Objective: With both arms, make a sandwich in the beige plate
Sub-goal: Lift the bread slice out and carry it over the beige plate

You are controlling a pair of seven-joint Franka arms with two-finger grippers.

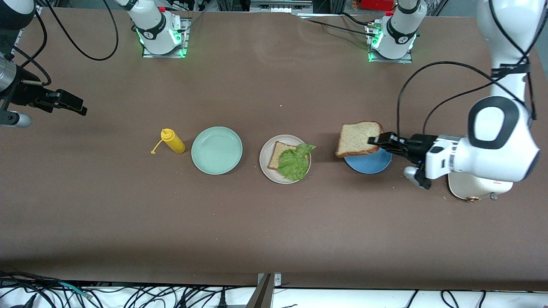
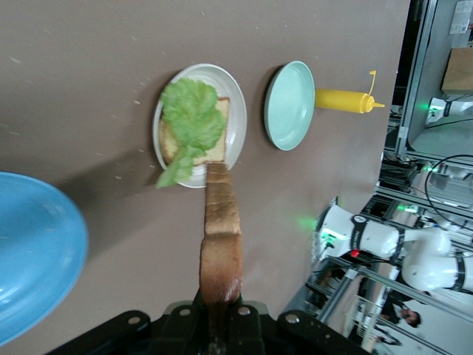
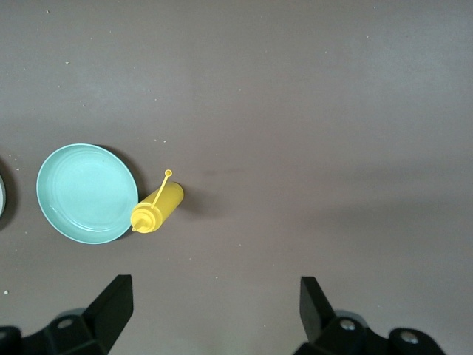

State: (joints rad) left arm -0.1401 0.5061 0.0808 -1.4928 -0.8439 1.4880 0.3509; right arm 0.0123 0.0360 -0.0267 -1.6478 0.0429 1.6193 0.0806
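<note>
Next, I let go of the second toast slice with my left gripper on top of the lettuce leaf on the beige plate (image 1: 290, 156) (image 2: 193, 132).
The beige plate (image 1: 266, 167) sits mid-table and holds one toast slice (image 1: 277, 155) with a crinkled green lettuce leaf (image 1: 294, 162) on top. It also shows in the left wrist view (image 2: 236, 126) with the lettuce (image 2: 192, 115). My left gripper (image 1: 376, 141) is shut on the edge of a second toast slice (image 1: 358, 138), held in the air over the blue plate (image 1: 368, 164). In the left wrist view the held toast (image 2: 220, 244) runs edge-on from the jaws. My right gripper (image 1: 70, 105) is open and empty, up over the table's right-arm end; its fingertips (image 3: 118, 296) stand wide apart.
A mint green plate (image 1: 216, 150) lies beside the beige plate toward the right arm's end, with a yellow squeeze bottle (image 1: 173, 141) lying beside it. A cream object (image 1: 471, 189) sits under the left arm's wrist. The blue plate shows in the left wrist view (image 2: 33, 251).
</note>
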